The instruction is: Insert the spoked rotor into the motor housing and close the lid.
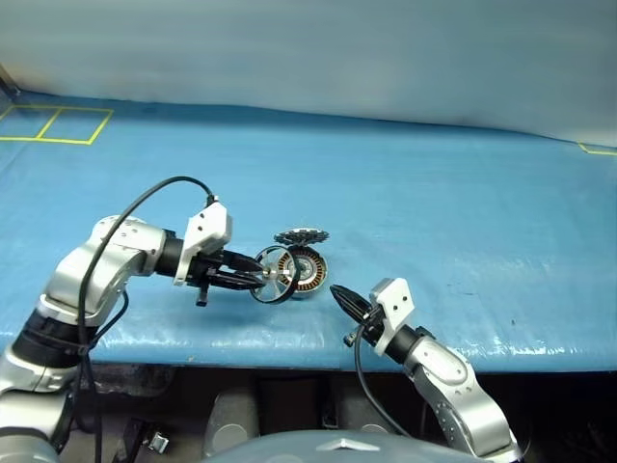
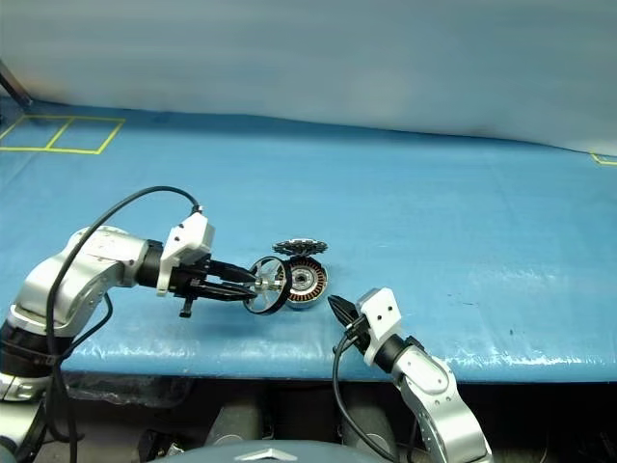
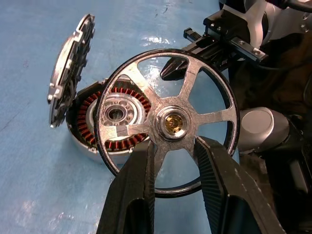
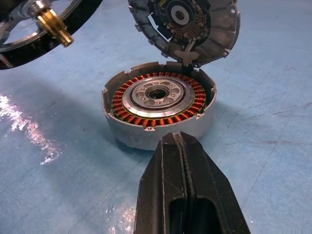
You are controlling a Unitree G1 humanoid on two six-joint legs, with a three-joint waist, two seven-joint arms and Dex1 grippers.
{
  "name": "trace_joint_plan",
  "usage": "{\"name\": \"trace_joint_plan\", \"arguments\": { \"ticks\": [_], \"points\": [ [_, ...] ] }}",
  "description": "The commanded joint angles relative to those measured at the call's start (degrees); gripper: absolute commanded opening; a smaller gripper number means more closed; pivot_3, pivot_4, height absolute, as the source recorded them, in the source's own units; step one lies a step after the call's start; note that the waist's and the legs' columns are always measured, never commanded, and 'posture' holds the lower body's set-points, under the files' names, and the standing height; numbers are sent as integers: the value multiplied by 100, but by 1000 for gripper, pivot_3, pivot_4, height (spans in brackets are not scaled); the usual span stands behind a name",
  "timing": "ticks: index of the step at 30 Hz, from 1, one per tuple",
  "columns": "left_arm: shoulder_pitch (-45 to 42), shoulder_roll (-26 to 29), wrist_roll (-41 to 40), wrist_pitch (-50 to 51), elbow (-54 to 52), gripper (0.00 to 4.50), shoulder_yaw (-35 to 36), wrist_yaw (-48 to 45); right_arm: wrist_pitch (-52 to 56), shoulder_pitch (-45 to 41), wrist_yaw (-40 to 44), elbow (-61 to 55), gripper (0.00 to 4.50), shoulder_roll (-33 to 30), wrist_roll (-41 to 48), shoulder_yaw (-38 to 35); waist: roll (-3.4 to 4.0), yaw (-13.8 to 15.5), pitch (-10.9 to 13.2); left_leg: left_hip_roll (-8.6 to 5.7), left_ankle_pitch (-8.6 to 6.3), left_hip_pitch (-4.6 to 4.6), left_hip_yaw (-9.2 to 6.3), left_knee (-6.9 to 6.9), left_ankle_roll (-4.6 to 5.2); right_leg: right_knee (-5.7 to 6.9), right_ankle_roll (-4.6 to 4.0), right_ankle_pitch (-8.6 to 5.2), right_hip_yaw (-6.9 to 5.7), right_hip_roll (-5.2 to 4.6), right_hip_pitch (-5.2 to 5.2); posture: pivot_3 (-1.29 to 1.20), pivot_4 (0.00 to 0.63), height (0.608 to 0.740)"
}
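I need to release the spoked rotor from my left gripper above the copper windings, with the middle of the rotor centred on the housing's central bearing (image 1: 301,268) (image 3: 116,114).
My left gripper (image 1: 258,275) is shut on the spoked rotor (image 1: 273,275), its fingers (image 3: 141,195) pinching one spoke below the hub. The rotor (image 3: 168,122) stands on edge just above the table, with its brass shaft (image 4: 51,24) pointing toward the motor housing (image 4: 158,100). The housing (image 1: 308,271) sits open on the blue mat, showing copper windings and a central bearing. Its lid (image 1: 301,236) stands raised on the far side, dark inner face (image 4: 187,24) toward me. My right gripper (image 1: 339,294) is shut on nothing, its tips (image 4: 183,161) just short of the housing's near wall.
The blue mat (image 1: 453,193) covers the whole table. Its front edge (image 1: 289,349) runs close below both grippers. Yellow tape lines (image 1: 58,125) mark the far left corner. A black cable (image 1: 145,198) loops over my left arm.
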Motion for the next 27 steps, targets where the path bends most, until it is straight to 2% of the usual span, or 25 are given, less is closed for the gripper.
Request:
{"name": "trace_joint_plan", "arguments": {
  "ticks": [1, 9, 27],
  "points": [
    [-345, -188, 83, -15, 101, 1093, -220, 123, -210, 44, -50, -63, 0, 65, -60, -4, 0, -10, 0, 1, 0, 0, 1, 0, 0, 0, 0, 0, 1, 1, -1, 0, 150, 740],
    [-861, -696, 442, -133, 642, 1093, -657, 428, -233, 54, -149, -10, 0, 171, -155, 37, 0, -25, 1, -4, 0, 0, 2, 0, 1, 0, 0, 0, 6, 3, -2, 0, 150, 740],
    [-929, -946, 1012, -365, 1210, 1093, -1032, 623, -227, -69, -225, 71, 0, 207, -188, -7, 0, -11, 2, -6, 0, -2, -2, 0, 1, 0, -1, -1, 5, 2, -2, 0, 150, 740]
  ]
}}
